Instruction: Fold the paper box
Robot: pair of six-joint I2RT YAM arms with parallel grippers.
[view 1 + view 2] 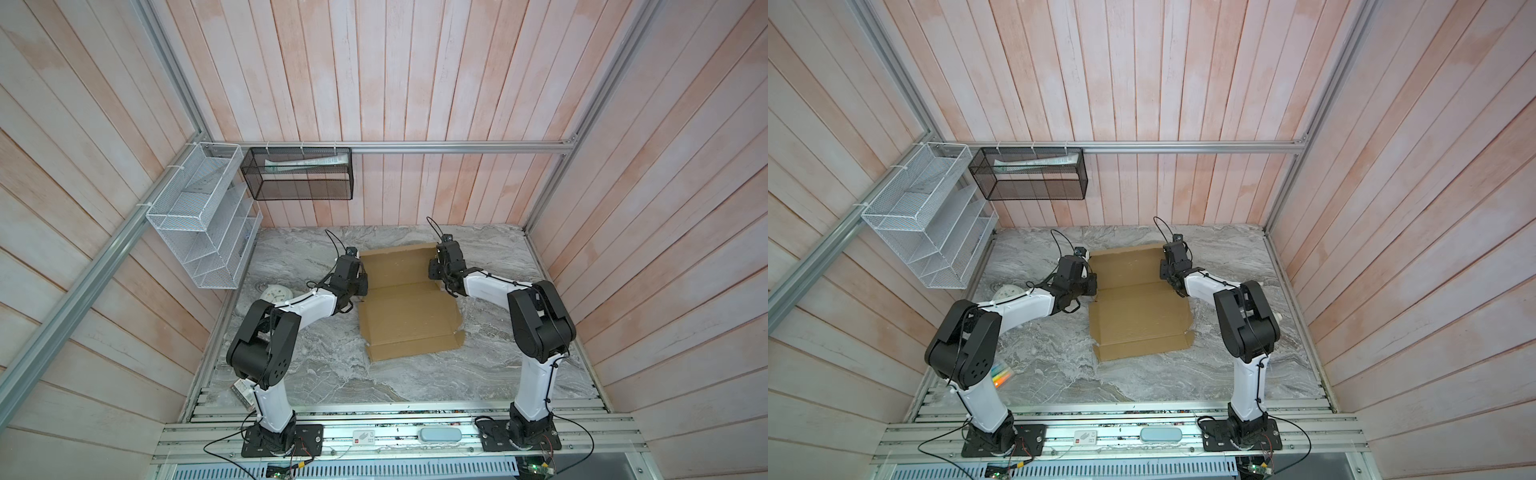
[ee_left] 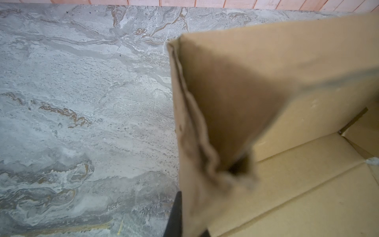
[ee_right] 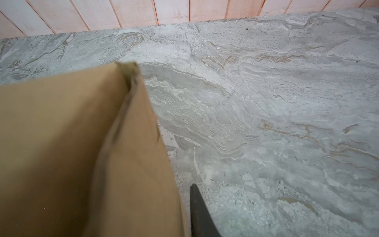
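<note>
The paper box's near edge is slanted. My right gripper needs to open, let the paper box straighten, then close on the raised side flap's edge (image 3: 117, 130).
The paper box (image 1: 409, 318) (image 1: 1138, 316) is a brown cardboard sheet lying in the middle of the marble table. Its near panels lie flat and its far panel (image 1: 395, 266) is tilted up. My left gripper (image 1: 360, 284) (image 1: 1092, 286) is at the far panel's left edge. In the left wrist view it is shut on the raised side flap (image 2: 196, 143), with a black finger (image 2: 176, 213) pressed against the flap's outer face. My right gripper (image 1: 434, 270) (image 1: 1165, 270) is at the far panel's right edge. In the right wrist view one finger (image 3: 198, 211) stands a sliver off the right flap (image 3: 139, 153), and the flap hides the other finger.
A white wire rack (image 1: 199, 216) and a black mesh basket (image 1: 299, 174) hang on the walls at the back left. A white round object (image 1: 276, 294) lies beside the left arm. Coloured markers (image 1: 1003, 374) lie by the left arm's base. A pale blue case (image 1: 439, 435) rests on the front rail.
</note>
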